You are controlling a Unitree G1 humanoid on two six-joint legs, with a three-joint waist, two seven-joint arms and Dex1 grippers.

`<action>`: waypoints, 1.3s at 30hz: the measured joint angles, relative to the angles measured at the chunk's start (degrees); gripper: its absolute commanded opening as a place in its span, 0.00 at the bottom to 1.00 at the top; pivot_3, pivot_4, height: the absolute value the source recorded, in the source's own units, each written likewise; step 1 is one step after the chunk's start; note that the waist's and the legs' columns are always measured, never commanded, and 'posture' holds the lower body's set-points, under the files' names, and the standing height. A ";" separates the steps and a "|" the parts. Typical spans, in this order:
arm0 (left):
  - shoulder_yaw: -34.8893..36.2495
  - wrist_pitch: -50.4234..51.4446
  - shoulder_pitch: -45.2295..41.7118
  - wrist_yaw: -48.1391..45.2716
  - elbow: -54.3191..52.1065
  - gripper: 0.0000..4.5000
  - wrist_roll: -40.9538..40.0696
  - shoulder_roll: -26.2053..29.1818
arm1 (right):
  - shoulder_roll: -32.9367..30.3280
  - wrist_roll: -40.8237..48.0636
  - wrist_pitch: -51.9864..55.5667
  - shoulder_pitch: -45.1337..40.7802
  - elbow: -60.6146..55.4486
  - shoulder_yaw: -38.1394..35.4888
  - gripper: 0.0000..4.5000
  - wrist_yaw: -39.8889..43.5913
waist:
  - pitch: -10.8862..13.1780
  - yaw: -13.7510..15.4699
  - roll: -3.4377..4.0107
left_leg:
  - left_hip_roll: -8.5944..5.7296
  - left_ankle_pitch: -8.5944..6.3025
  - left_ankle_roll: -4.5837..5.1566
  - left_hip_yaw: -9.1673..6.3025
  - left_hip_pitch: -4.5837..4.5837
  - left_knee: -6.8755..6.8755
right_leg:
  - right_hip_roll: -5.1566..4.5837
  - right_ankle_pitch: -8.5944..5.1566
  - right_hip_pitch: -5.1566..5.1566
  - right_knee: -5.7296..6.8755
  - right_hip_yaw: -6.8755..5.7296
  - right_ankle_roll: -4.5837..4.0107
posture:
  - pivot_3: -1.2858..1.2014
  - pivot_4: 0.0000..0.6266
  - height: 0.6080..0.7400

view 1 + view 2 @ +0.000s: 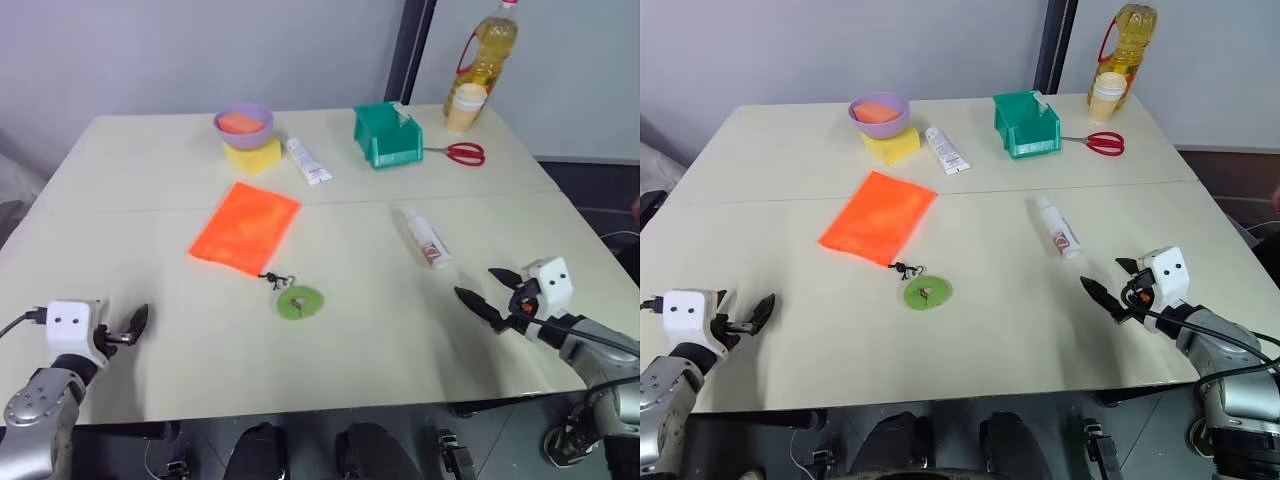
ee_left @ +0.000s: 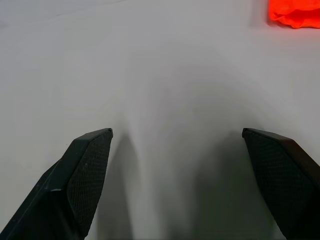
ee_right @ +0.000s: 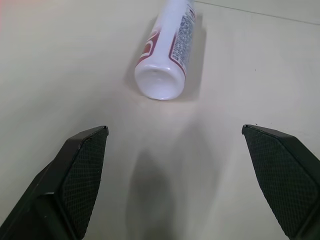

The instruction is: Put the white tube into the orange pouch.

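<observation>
The white tube with the red-brown label has a blunt end [image 1: 435,252] [image 3: 164,61], where my right gripper needs to go next and close.
The white tube [image 1: 425,238] with a red-brown label lies flat on the table, right of centre. My right gripper [image 1: 480,285] hovers open just short of it on the near side, and the right wrist view shows the tube's blunt end [image 3: 167,50] facing the wide-apart fingers [image 3: 75,170]. Left of centre lies the orange pouch [image 1: 245,226], flat, its black cord [image 1: 277,278] running to a green disc [image 1: 300,301]. My left gripper [image 1: 125,330] is open near the table's front left edge, well short of the pouch, whose corner [image 2: 295,12] shows in the left wrist view.
At the back stand a purple bowl [image 1: 243,123] on a yellow sponge [image 1: 252,155], a flatter white tube [image 1: 309,160], a green bin [image 1: 386,134], red scissors [image 1: 462,153], stacked cups [image 1: 466,106] and an oil bottle [image 1: 490,50].
</observation>
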 measured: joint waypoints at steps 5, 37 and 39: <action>0.36 0.17 0.53 0.04 -0.40 0.99 -0.02 -0.03 | 0.00 -0.02 0.00 -0.02 0.00 0.34 0.99 0.12 | 0.00 0.02 0.00 | 0.00 0.00 0.00 0.00 0.00 0.00 | 0.00 0.00 0.00 0.00 0.00 0.00 | 0.52 0.24 1.00; -26.81 -26.80 -29.62 -3.63 22.82 0.99 27.02 10.16 | 5.54 3.90 6.38 -1.21 -19.08 11.93 0.99 -2.65 | 0.01 0.27 -0.03 | 0.00 0.01 0.00 0.04 -0.15 0.04 | 0.00 0.01 -0.17 0.02 -0.01 0.00 | 0.52 0.24 1.00; -28.33 -29.04 -31.88 -3.64 26.15 0.99 28.06 10.17 | 5.65 3.89 6.51 -1.09 -19.31 12.11 0.99 -3.12 | 0.01 0.27 -0.03 | 0.00 0.01 0.00 0.05 -0.15 0.04 | 0.01 0.01 -0.17 0.03 -0.01 0.00 | 0.52 0.24 1.00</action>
